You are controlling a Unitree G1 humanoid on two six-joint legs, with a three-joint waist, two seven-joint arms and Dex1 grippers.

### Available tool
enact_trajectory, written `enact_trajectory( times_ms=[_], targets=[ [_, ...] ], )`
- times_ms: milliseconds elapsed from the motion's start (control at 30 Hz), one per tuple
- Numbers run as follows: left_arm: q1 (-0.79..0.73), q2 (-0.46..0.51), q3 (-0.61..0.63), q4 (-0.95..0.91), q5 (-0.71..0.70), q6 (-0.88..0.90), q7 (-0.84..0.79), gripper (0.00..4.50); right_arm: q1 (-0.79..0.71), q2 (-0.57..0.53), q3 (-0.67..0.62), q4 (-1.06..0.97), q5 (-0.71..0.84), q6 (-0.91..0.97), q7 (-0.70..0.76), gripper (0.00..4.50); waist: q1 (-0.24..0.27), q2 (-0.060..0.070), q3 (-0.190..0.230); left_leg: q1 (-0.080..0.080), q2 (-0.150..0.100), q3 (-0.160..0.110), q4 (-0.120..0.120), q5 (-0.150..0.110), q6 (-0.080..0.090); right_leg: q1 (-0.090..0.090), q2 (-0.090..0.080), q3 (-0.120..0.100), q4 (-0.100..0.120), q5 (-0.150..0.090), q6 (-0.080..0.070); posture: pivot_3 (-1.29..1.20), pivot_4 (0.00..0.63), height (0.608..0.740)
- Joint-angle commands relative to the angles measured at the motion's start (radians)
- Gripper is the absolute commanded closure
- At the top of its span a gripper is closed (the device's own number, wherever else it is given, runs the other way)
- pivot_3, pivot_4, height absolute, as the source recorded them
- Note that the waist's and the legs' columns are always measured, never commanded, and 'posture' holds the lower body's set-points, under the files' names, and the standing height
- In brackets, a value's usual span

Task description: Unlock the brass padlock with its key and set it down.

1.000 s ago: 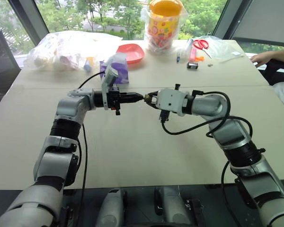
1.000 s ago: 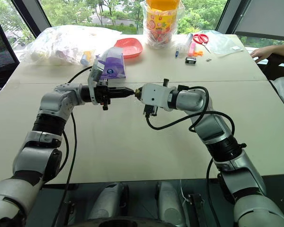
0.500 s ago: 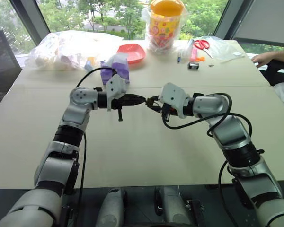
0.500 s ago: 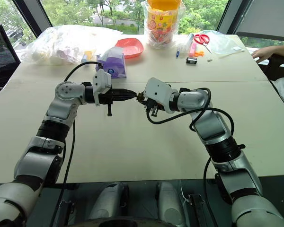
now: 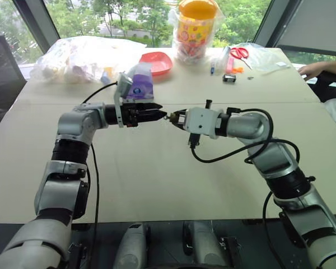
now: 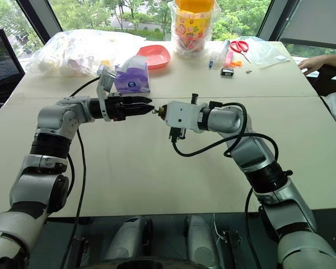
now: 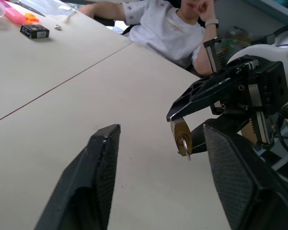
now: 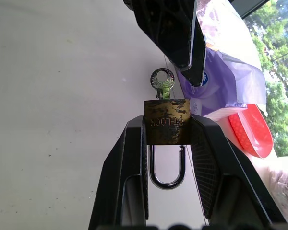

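The shackle is pointing back between my right gripper's fingers, so my left gripper will reach past the key and take the body [image 8: 167, 122] before my right gripper opens.
The brass padlock [image 8: 167, 120] hangs above the table with my right gripper [image 8: 167, 128] shut on its body. Its silvery key [image 8: 162, 81] sticks out of the keyhole toward my left arm. The shackle [image 8: 167, 178] points back between my right fingers, and one of its legs seems to stand slightly clear of the body. My left gripper [image 7: 162, 129] is open and level, its fingertips just short of the key, with nothing between them. In the left eye view the left gripper [image 5: 158, 115] and right gripper [image 5: 175, 117] face each other over the table's middle.
A purple packet [image 5: 138, 84] lies just behind the left gripper. At the far edge are a red dish [image 5: 155, 63], a bagged yellow jar [image 5: 195, 28], clear plastic bags [image 5: 78, 56], scissors [image 5: 239, 52] and a small black box [image 5: 228, 78]. A person [image 7: 168, 24] sits at the right side.
My left gripper was shut on the key and has now opened and let go of it; its wrist has rolled. The key stays in the padlock, still held by the right gripper.
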Motion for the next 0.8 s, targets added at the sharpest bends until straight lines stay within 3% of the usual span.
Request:
enact_trajectory(
  times_ms=[33, 433, 533, 733, 800],
  targets=[
    [0.000, -0.009, -0.015, -0.060, -0.012, 0.006, -0.020, 1.28, -0.028, 0.004, -0.012, -0.011, -0.011, -0.021, -0.008, 3.79, -0.001, 0.000, 0.000, 0.000, 0.000, 0.000, 0.000, 0.000, 0.000, 0.000, 0.000, 0.000, 0.000, 0.000, 0.000, 0.00, 0.150, 0.740],
    [-0.010, -0.056, -0.055, 0.013, 0.046, -0.072, -0.011, 1.28, -0.028, 0.019, -0.012, -0.030, -0.021, -0.010, -0.006, 3.79, -0.002, 0.000, 0.000, 0.000, 0.000, 0.000, 0.000, 0.000, 0.000, 0.000, 0.000, 0.000, 0.000, 0.000, 0.000, 0.00, 0.150, 0.740],
    [-0.010, -0.076, -0.054, 0.041, 0.057, -0.093, -0.010, 2.00, -0.029, 0.025, -0.010, -0.039, -0.023, -0.003, -0.008, 3.79, -0.002, 0.000, 0.000, 0.000, 0.000, 0.000, 0.000, 0.000, 0.000, 0.000, 0.000, 0.000, 0.000, 0.000, 0.000, 0.00, 0.150, 0.740],
    [-0.026, -0.105, -0.036, 0.075, 0.051, -0.105, 0.003, 4.47, -0.022, 0.028, -0.008, -0.061, -0.027, 0.010, -0.002, 3.79, -0.001, 0.000, 0.000, 0.000, 0.000, 0.000, 0.000, 0.000, 0.000, 0.000, 0.000, 0.000, 0.000, 0.000, 0.000, 0.00, 0.150, 0.740],
    [-0.025, -0.107, -0.041, 0.076, 0.055, -0.108, 0.001, 4.49, -0.021, 0.030, -0.008, -0.064, -0.029, 0.012, 0.000, 3.79, -0.002, 0.000, 0.000, 0.000, 0.000, 0.000, 0.000, 0.000, 0.000, 0.000, 0.000, 0.000, 0.000, 0.000, 0.000, 0.00, 0.150, 0.740]
  ],
)
